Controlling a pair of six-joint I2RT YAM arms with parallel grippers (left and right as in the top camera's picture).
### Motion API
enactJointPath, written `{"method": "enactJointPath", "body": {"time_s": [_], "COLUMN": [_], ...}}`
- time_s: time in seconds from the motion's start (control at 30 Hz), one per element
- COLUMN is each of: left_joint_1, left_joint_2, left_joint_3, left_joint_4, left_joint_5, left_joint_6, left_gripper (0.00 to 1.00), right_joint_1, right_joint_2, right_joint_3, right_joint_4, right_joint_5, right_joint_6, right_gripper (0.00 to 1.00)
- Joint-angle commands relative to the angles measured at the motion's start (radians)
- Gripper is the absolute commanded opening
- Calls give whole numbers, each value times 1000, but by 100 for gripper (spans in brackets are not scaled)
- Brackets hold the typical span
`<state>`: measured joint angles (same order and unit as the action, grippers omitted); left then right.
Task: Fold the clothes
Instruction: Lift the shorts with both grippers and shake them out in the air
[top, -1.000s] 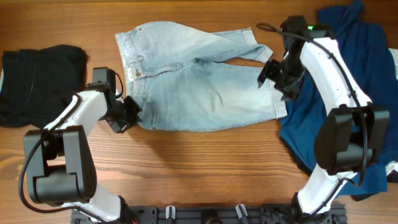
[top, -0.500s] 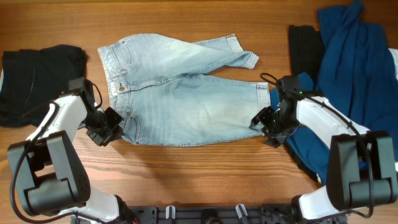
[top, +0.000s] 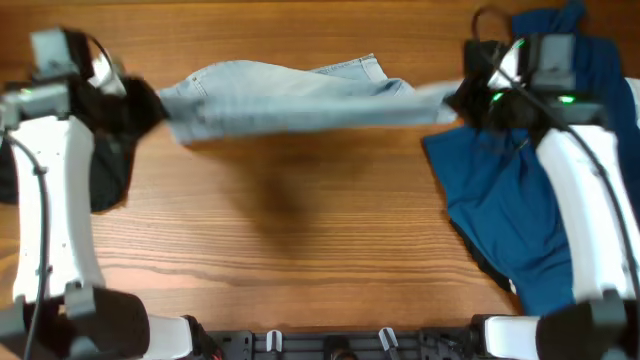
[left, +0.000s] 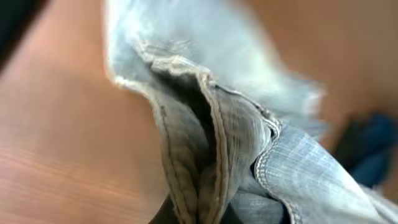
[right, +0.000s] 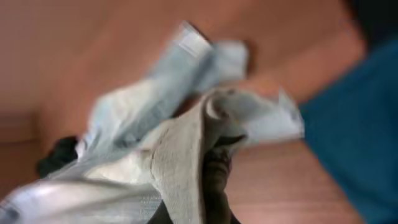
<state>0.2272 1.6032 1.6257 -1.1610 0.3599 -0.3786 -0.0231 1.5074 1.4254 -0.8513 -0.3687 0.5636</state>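
I will release the leg hem with my right gripper on the dark navy garment's edge (top: 473, 236), beside the bare wooden table.
The pale denim shorts (top: 300, 100) hang stretched in the air between my two arms, above the back half of the table. My left gripper (top: 150, 108) is shut on the waistband end, whose thick stitched edge (left: 205, 137) fills the left wrist view and runs down between the jaws (left: 199, 218). My right gripper (top: 462, 100) is shut on a leg hem; the right wrist view shows the pale inside of the cloth (right: 174, 149) pinched at the jaws (right: 199, 214). The wrist views are blurred.
A dark navy garment (top: 500, 200) lies spread at the right, under my right arm, also seen in the right wrist view (right: 354, 124). A black garment (top: 105, 170) lies at the left edge, partly hidden by my left arm. The wooden table (top: 300, 240) shows below the shorts.
The right gripper has shut on the leg hem. Both arms have risen and pulled apart, lifting the shorts off the table and stretching them taut toward the back.
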Motion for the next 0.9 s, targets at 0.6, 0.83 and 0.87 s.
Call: {"method": "enactJointPath", "body": {"time_s": [0.6,0.83,0.87], "left_joint_1": [-77,-175,-172], "left_joint_2": [7,267,271], "left_joint_3": [402,402,402], "left_joint_4": [330,1001,1096], "left_joint_5": [11,-54,-63], "left_joint_6": [8,-188,-228], "left_gripper": [4,4,4], "right_joint_1": [-40,-85,-106], "right_joint_2": [-43,119,119], "right_joint_3": [390,407,432], "right_joint_4": [117,641,659], "right_joint_5": [217,512,511], "right_joint_6": [-224,-142,-140], "right_gripper": [4,4,4]}}
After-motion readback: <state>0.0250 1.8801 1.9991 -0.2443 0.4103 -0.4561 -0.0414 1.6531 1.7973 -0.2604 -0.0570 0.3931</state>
